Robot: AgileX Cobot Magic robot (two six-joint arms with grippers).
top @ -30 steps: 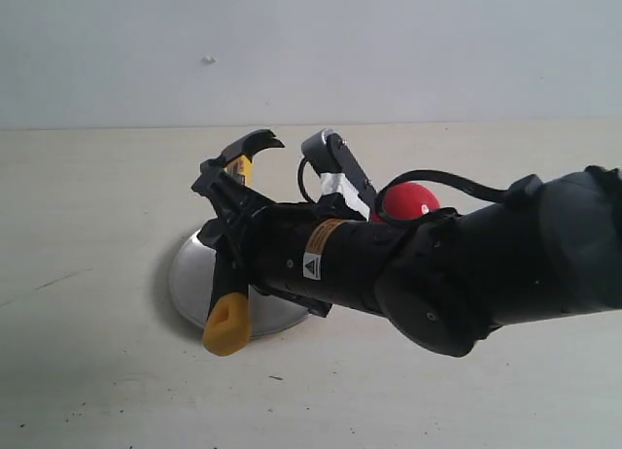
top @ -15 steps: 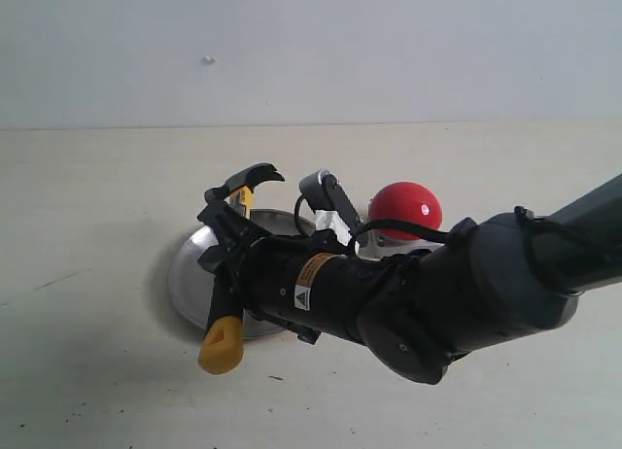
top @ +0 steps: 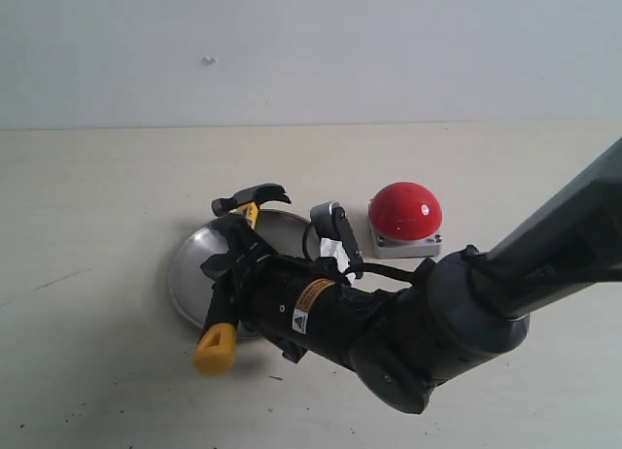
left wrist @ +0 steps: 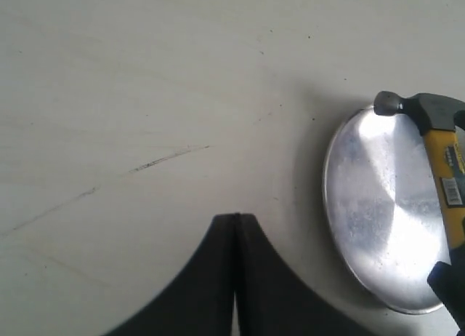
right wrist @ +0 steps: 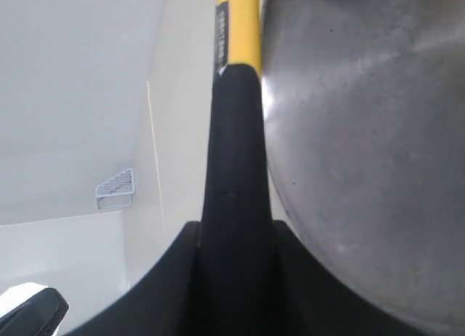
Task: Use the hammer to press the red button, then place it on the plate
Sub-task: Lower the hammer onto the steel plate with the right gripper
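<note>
I should release the hammer with my right gripper across the plate (top: 259,295), its head on the far half and its handle end jutting over the plate's near rim. The hammer is now low over the plate.
My right gripper (top: 227,270) is shut on the black grip of the hammer (top: 249,196), low over the plate (top: 188,266). The dark claw head is above the plate's far rim, and the yellow handle end (top: 216,349) sticks out past the near rim. I cannot tell whether the hammer touches the plate. In the right wrist view the handle (right wrist: 236,154) runs out from the right gripper (right wrist: 236,238) beside the plate (right wrist: 363,132). The red button (top: 405,210) stands uncovered to the right of the plate. The left gripper (left wrist: 236,217) is shut on nothing, off to one side of the plate (left wrist: 370,220) and the hammer (left wrist: 445,176).
My right forearm (top: 389,328) crosses the table from the lower right, just in front of the button. A thin dark scratch (left wrist: 168,157) marks the tabletop near the left gripper. A pale wall (top: 311,51) closes off the far edge.
The right arm has come down and forward, lowering the hammer closer to the plate. The red button, half hidden behind the arm earlier, now shows in full.
</note>
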